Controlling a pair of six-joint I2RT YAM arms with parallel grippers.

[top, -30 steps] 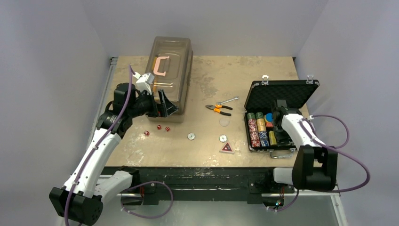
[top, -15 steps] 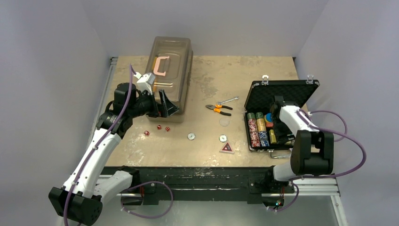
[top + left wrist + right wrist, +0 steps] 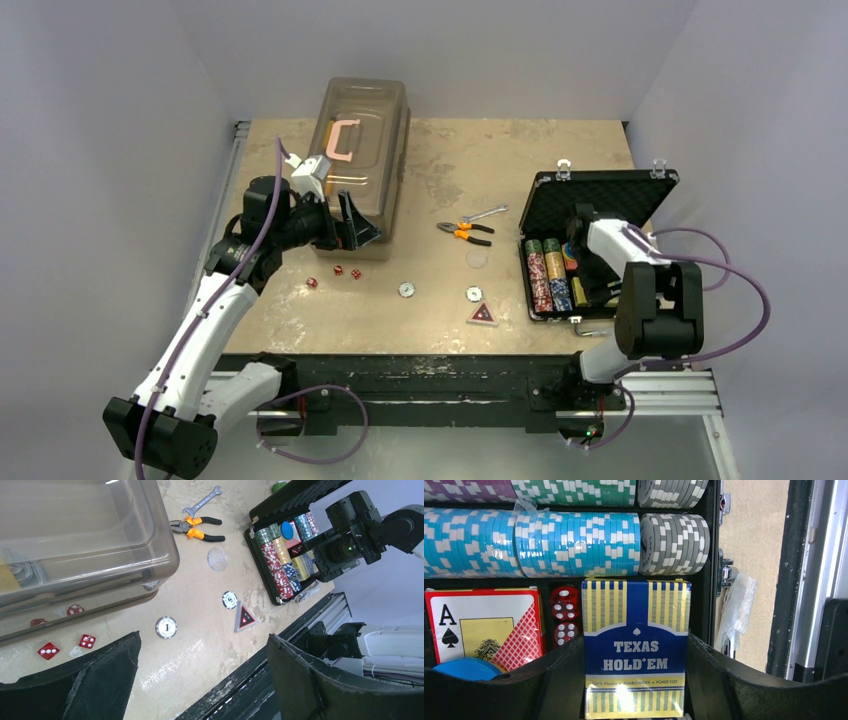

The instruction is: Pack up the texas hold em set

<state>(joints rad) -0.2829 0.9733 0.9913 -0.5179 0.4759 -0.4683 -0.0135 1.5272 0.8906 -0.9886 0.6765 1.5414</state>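
Observation:
I should let go of the blue card box, now down in the open case, with my right gripper in the black case's front slot (image 3: 585, 295) (image 3: 636, 650) beside the two red dice.
The black case (image 3: 600, 195) lies open at the right with rows of poker chips (image 3: 545, 275) inside. My right gripper (image 3: 635, 640) reaches down into it, shut on the blue card box (image 3: 635, 610), one finger against each long side. Beside the box in the case are two red dice (image 3: 565, 615), a red card deck (image 3: 489, 625) and blue-and-grey chips (image 3: 574, 545). Three red dice (image 3: 339, 270), two poker chips (image 3: 406, 289), a clear disc (image 3: 478, 259) and the red triangle token (image 3: 483, 314) lie loose on the table. My left gripper (image 3: 203, 640) hangs open and empty near the dice (image 3: 87, 641).
A large translucent brown box (image 3: 360, 150) with a pink handle stands at the back left, right beside my left gripper. Orange-handled pliers (image 3: 465, 232) and a wrench (image 3: 487, 213) lie mid-table. The table's front edge (image 3: 260, 655) runs just below the loose tokens.
The right arm's elbow has moved a little toward the case, while its gripper stays in the case on the card box. The left arm has not moved.

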